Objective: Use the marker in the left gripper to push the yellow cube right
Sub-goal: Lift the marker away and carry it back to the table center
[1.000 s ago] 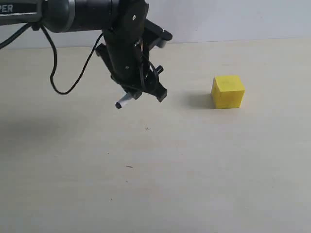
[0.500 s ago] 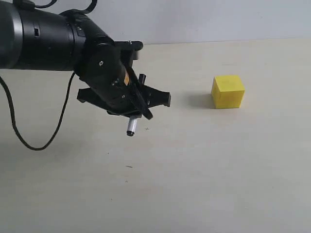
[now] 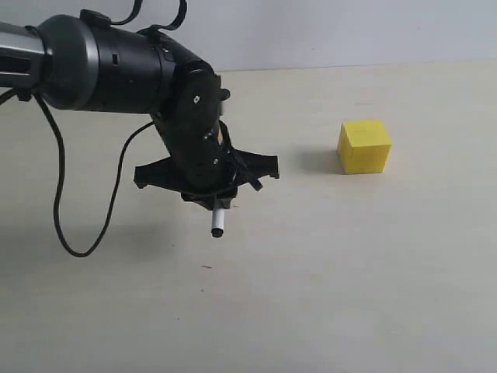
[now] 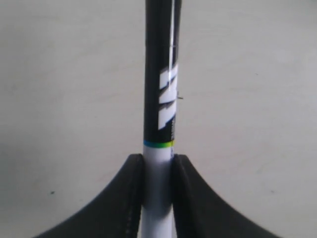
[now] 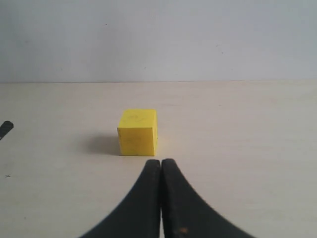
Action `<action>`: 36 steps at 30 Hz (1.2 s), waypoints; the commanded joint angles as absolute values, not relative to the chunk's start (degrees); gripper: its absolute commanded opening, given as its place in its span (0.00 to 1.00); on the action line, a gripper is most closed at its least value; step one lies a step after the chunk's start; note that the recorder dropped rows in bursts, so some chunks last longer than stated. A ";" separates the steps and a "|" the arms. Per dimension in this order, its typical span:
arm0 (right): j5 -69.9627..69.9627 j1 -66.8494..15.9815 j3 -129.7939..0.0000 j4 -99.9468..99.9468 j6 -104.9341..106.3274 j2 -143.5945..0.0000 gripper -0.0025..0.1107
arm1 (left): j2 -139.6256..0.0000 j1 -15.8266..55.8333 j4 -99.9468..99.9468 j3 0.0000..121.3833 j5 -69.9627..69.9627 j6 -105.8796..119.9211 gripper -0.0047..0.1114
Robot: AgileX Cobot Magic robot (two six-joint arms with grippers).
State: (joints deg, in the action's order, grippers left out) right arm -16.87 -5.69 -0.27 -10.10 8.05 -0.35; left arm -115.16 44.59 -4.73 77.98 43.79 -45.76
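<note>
The marker will go down from my left gripper on the bare table (image 3: 231,208) (image 4: 165,114) just behind the small dark speck.
The yellow cube (image 3: 364,146) sits on the table at the right, and the right wrist view shows the same yellow cube (image 5: 137,132) just beyond the fingertips. My left gripper (image 3: 215,199) hangs well to the cube's left, shut on the marker (image 3: 218,222), whose short white end with a dark tip points toward the front. Up close, the marker (image 4: 159,99) shows a black part with white lettering, and its white barrel is clamped in the left gripper (image 4: 158,161). My right gripper (image 5: 161,162) is shut and empty; it is outside the exterior view.
The pale table (image 3: 349,272) runs back to a light wall (image 3: 349,31). A loose black cable (image 3: 62,210) droops from the left arm down toward the table at the left. A small dark speck (image 3: 206,266) lies in front of the marker.
The left arm has swung down and toward the front. Its gripper has turned, so the marker now points straight to the front instead of slanting left. The cube has not moved.
</note>
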 commanded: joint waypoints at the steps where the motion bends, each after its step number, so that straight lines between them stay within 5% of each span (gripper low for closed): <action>1: -16.44 -5.35 0.00 -10.08 8.34 0.00 0.02 | -117.22 44.56 -2.63 81.74 43.80 -44.58 0.04; 31: -16.44 -5.35 0.00 -10.08 8.34 0.00 0.02 | -123.57 43.87 -1.94 83.97 44.55 -45.47 0.04; 36: -16.44 -5.35 0.00 -10.08 8.34 0.00 0.02 | -123.57 43.87 -1.94 83.97 44.68 -46.63 0.19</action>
